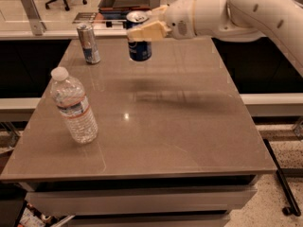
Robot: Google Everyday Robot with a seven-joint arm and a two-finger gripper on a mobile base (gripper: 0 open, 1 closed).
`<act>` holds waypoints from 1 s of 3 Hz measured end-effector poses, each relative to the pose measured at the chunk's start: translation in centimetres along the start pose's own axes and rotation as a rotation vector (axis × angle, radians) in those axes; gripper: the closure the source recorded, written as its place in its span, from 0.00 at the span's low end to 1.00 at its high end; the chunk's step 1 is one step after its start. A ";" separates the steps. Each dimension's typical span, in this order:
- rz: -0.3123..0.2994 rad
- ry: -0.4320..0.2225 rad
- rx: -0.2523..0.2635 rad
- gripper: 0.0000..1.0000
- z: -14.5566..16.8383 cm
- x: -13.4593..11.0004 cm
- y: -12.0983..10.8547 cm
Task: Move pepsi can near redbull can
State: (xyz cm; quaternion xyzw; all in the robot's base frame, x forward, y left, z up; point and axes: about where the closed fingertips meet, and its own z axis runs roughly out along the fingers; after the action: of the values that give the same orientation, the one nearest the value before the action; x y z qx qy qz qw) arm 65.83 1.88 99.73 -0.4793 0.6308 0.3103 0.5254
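Next, my gripper sets the pepsi can down and lets go of it on the brown table [111,69], close beside the redbull can, toward the side where my arm is.
The pepsi can [140,49], dark blue with a silver top, hangs upright in my gripper [144,27], which is shut on its upper part, over the far middle of the table. The can is lifted clear of the tabletop. The redbull can [88,43], slim with a silver upper part and blue lower part, stands upright at the table's far left, about a hand's width to the left of the pepsi can. My white arm [236,11] reaches in from the upper right.
A clear plastic water bottle [74,107] with a white cap stands on the near left of the brown table [189,126]. Behind the table runs a counter [52,27] with a tray and boxes. A wheeled base shows at lower right.
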 end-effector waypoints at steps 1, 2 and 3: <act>-0.027 0.008 0.016 1.00 3.4 0.4 -2.4; -0.048 0.027 0.009 1.00 6.6 1.6 -3.8; -0.048 0.026 -0.025 1.00 10.0 3.0 -4.4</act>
State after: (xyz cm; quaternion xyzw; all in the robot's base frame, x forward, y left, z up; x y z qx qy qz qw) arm 73.61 8.48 94.80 -0.5049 0.6220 0.2989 0.5185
